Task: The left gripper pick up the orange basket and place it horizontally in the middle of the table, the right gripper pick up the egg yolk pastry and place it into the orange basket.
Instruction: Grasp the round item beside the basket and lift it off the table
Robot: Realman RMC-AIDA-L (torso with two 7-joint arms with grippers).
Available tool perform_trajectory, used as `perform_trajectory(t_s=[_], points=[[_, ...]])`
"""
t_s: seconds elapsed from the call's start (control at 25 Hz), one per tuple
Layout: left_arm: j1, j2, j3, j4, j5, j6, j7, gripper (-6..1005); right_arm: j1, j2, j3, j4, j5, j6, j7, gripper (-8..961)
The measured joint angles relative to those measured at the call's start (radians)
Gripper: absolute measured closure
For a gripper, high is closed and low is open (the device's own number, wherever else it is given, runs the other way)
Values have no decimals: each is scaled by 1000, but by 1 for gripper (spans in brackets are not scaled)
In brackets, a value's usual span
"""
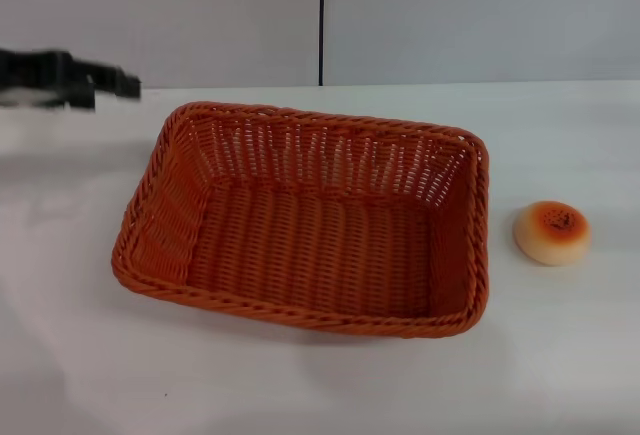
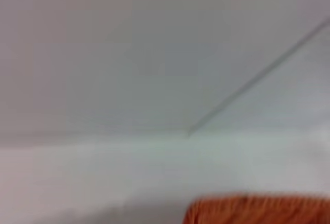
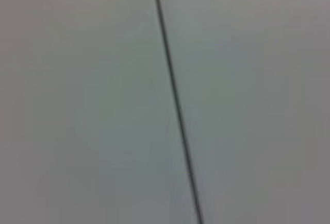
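Note:
The robot's right gripper needs to next close on the egg yolk pastry's outer half (image 1: 572, 228), the half farther from the orange basket, beside the dark seeds.
The orange basket (image 1: 310, 220) lies lengthwise in the middle of the white table (image 1: 300, 385), empty, its rim slightly skewed. An edge of the orange basket (image 2: 258, 209) also shows in the left wrist view. The egg yolk pastry (image 1: 552, 231) sits on the table to the right of the basket, a short gap away from its rim. My left gripper (image 1: 125, 85) hangs at the far left, above the table's back edge and clear of the basket, holding nothing. The right gripper is out of view.
A grey wall (image 1: 450, 15) with a dark vertical seam (image 1: 321, 20) rises behind the table. The right wrist view shows only the wall and its seam (image 3: 175, 100). Bare tabletop surrounds the basket in front and on both sides.

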Motion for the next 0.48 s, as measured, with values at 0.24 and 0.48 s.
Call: perform_trajectory(t_s=[0.24, 0.48], points=[[153, -15, -92, -7, -279, -112, 289, 258, -37, 5, -48, -158, -168, 4, 235, 437], [308, -25, -104, -206, -644, -225, 674, 257, -49, 12, -51, -480, -590, -26, 683, 437]])
